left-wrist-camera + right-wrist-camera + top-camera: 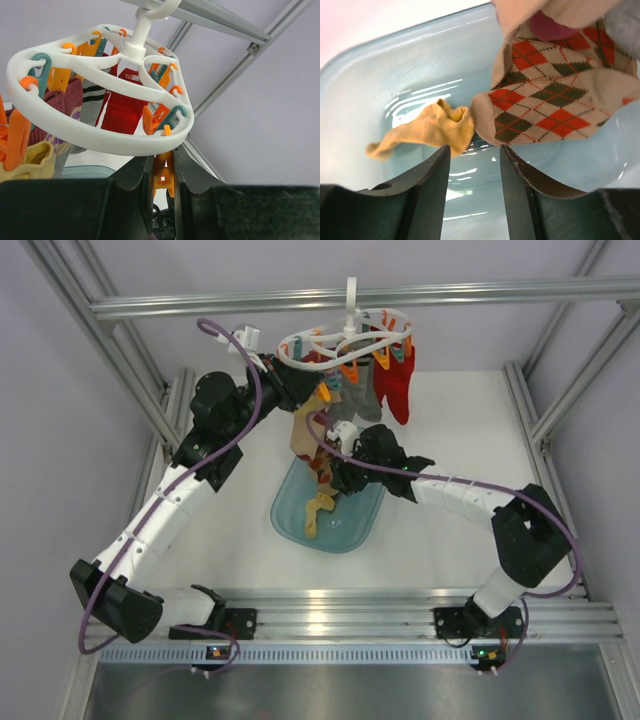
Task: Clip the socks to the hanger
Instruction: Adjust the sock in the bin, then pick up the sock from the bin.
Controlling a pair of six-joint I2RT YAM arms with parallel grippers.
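Observation:
I will next move my right gripper to the mustard sock's bunched end (327, 502) (463, 131), beside the argyle sock in the blue tray, and close it there.
The white round hanger (345, 340) hangs from the top frame bar, with a red sock (397, 390) and other socks clipped on. My left gripper (300, 390) is up at its near-left rim. In the left wrist view it (164, 156) is shut on an orange clip (165, 175) under the white ring (100, 135). My right gripper (335, 475) is open and empty over the blue tray (350, 530). In the right wrist view it (475, 155) is just short of a mustard sock (427, 127) and an argyle sock (545, 110).
An aluminium frame bar (480, 295) crosses above the hanger, and uprights stand at both sides. A striped sock (92, 102), a maroon sock (62, 102) and a yellow sock (30, 160) hang from the ring. A tan sock (303, 435) hangs between the hanger and the tray.

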